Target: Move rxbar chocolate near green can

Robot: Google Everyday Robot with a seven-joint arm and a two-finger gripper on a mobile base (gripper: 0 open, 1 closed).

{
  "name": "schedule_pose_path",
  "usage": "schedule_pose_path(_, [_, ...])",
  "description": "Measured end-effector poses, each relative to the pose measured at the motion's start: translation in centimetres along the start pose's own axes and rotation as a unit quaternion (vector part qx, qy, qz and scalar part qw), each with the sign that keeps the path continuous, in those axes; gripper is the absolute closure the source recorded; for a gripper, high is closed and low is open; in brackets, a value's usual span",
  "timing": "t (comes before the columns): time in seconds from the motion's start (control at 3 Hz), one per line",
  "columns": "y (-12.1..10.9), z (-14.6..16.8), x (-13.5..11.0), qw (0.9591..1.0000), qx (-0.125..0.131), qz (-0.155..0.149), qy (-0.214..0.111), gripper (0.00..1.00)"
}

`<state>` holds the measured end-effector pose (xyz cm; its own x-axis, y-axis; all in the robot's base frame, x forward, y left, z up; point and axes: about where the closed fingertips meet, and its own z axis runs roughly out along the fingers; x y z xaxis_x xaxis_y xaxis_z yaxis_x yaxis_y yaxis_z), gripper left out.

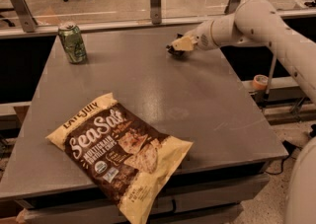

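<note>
Next, I release the rxbar chocolate on the bare table (97, 60) just beside the green can, on its near-arm side.
The green can (72, 43) stands upright at the table's far left corner. My gripper (177, 47) is at the far middle-right of the table, reaching in from the right. It is shut on the rxbar chocolate (174, 51), of which only a small dark piece shows under the cream fingers (183, 43), at or just above the tabletop. The bar is about two can-heights to the right of the can, with bare table between them.
A large Sea Salt chip bag (118, 150) lies at the near left of the grey table (212, 114), overhanging the front edge. Metal posts (155, 1) and a glass rail run along the far edge. My arm (256, 23) spans the far right corner.
</note>
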<state>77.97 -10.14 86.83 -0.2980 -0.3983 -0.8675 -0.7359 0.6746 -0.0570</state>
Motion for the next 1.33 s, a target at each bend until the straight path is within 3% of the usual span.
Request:
schedule_pose_path(0.33, [0.5, -4.1, -5.8, 0.9956, 0.024, -0.083, -0.036, 1.0])
schedule_pose_path(0.67, [1.0, -3.5, -5.8, 0.9956, 0.017, -0.085, -0.037, 1.0])
schedule_pose_path(1.0, [4.1, -0.3, -5.9, 0.9945, -0.024, -0.093, -0.041, 1.0])
schedule_pose_path(1.33, [8.0, 3.5, -7.1, 0.9892, -0.079, -0.113, -0.052, 1.0])
